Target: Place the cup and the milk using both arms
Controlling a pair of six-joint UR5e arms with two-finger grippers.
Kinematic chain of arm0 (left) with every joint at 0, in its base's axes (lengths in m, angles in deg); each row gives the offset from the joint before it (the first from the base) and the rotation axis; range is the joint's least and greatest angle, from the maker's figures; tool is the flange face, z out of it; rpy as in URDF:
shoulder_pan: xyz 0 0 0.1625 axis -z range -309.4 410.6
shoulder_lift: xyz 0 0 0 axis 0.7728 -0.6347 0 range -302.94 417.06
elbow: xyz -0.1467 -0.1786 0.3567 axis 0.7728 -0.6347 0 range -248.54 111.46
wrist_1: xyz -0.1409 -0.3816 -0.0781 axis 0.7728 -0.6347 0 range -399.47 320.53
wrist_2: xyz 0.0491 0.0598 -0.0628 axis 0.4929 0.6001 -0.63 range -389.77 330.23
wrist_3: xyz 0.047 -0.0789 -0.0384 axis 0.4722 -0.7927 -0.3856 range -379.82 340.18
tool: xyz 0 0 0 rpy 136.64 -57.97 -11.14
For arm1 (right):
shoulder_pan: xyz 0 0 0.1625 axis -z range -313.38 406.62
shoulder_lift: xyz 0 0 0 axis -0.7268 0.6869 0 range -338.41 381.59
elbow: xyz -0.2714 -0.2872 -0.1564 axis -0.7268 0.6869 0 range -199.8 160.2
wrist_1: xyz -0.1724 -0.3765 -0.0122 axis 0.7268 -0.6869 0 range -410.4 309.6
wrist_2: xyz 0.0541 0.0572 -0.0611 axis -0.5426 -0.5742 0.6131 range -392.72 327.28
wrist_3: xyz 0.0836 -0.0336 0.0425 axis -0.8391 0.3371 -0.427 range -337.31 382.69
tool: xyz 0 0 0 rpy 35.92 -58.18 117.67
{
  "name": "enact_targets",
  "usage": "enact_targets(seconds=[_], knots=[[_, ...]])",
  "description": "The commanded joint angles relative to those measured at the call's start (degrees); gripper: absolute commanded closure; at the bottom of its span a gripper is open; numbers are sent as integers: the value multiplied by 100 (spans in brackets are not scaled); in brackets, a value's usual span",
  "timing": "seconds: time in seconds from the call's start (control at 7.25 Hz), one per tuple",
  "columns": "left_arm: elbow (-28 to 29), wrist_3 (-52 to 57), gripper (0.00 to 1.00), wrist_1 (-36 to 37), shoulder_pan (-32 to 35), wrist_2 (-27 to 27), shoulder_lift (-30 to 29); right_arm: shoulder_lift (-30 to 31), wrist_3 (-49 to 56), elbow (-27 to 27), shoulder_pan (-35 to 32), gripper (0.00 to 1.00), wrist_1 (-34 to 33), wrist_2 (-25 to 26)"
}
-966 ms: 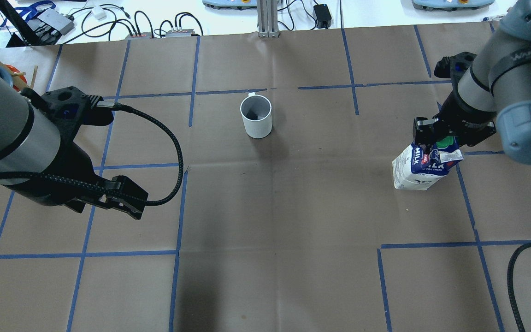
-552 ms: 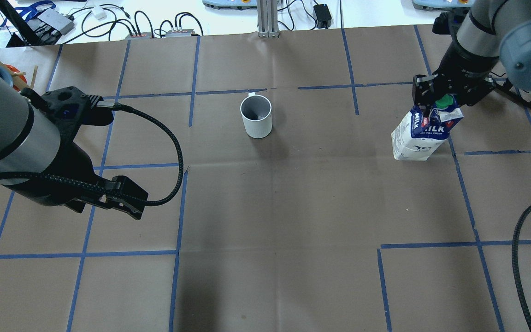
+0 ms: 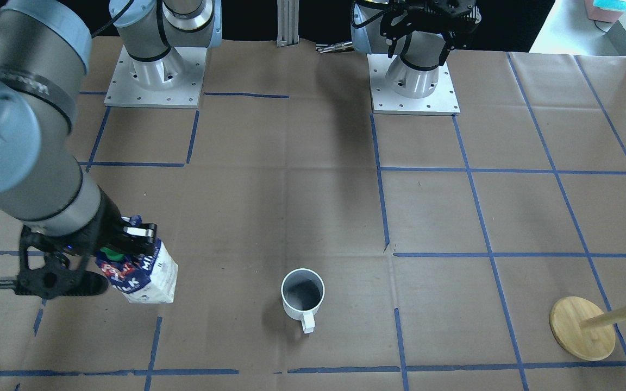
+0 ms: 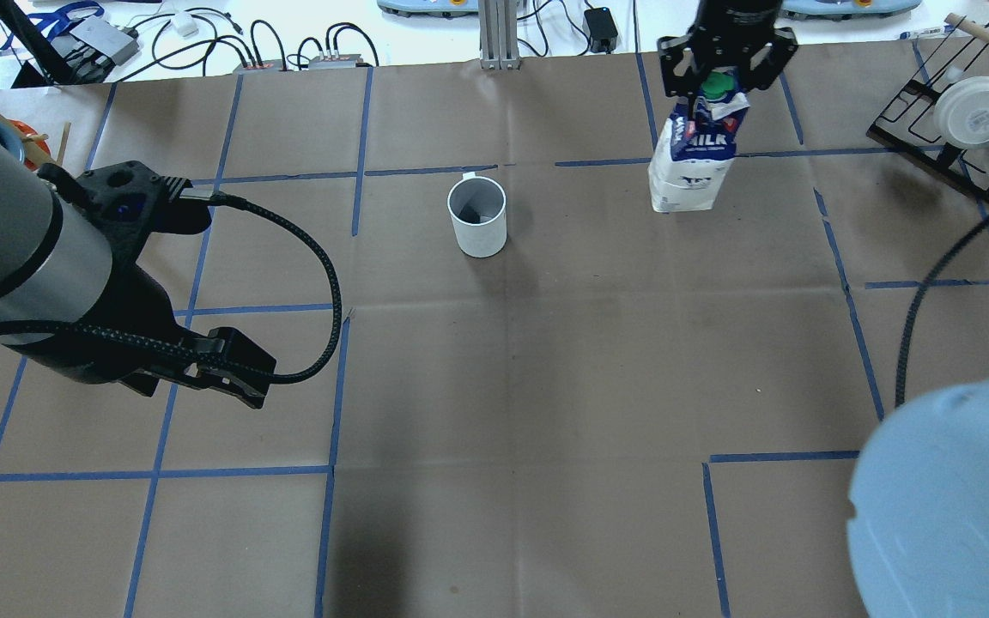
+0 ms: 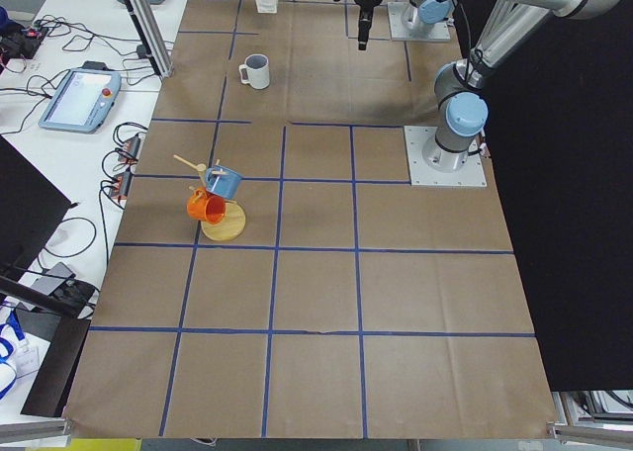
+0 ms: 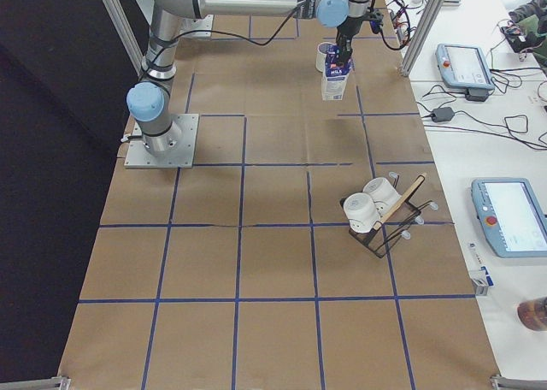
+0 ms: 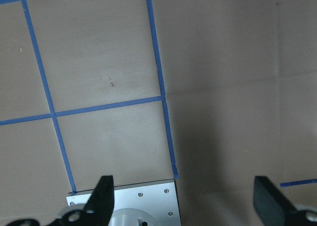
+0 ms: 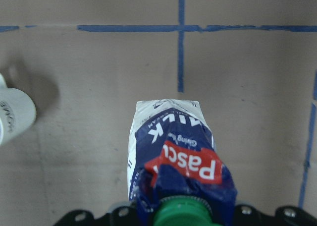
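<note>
The milk carton will be put down by my right gripper close beside the white cup [image 3: 255,334] [image 8: 59,71], near the gap in the blue tape. The carton now hangs low over the brown table.
The milk carton [image 4: 694,163], dark blue over white with a green cap, hangs tilted from my right gripper [image 4: 722,73], which is shut on its top. It is low over the brown table, and I cannot tell if its base touches. It also shows in the front view [image 3: 144,277] under the right gripper [image 3: 123,244], and in the right wrist view [image 8: 171,151]. The white cup [image 4: 477,216] [image 3: 302,296] stands upright to the carton's left, apart from it, handle pointing away from the robot. My left gripper [image 7: 183,201] is open and empty, high over its own base [image 3: 419,43].
A wooden mug tree [image 3: 582,328] with a blue and an orange mug stands at the far left end. A black wire rack [image 4: 975,120] with white cups lies at the far right. Cables and pendants [image 4: 288,51] lie beyond the far edge. Arm base plates [image 3: 155,81] sit near the robot.
My right gripper has carried the milk carton away from the robot and leftward in the overhead view, closer to the cup. The left arm and the cup have not moved.
</note>
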Motion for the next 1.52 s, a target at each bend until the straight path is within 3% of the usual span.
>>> enact_targets(seconds=[0.0,0.69,1.1,1.24,1.38], knots=[[-9,0,0,-9,0,0,50,-1015,-405,1215,-717,60,224,-58],[-9,9,0,-35,-9,0,86,-1659,26,1316,-886,59,-73,-76],[-9,9,0,-35,-17,0,86,-1695,-18,1307,-1018,59,-136,-76],[-9,9,0,-44,-17,0,112,-1695,-45,1307,-1045,57,-136,-76],[-9,9,0,-70,-26,0,147,-1704,-45,1307,-1045,45,-136,-76]])
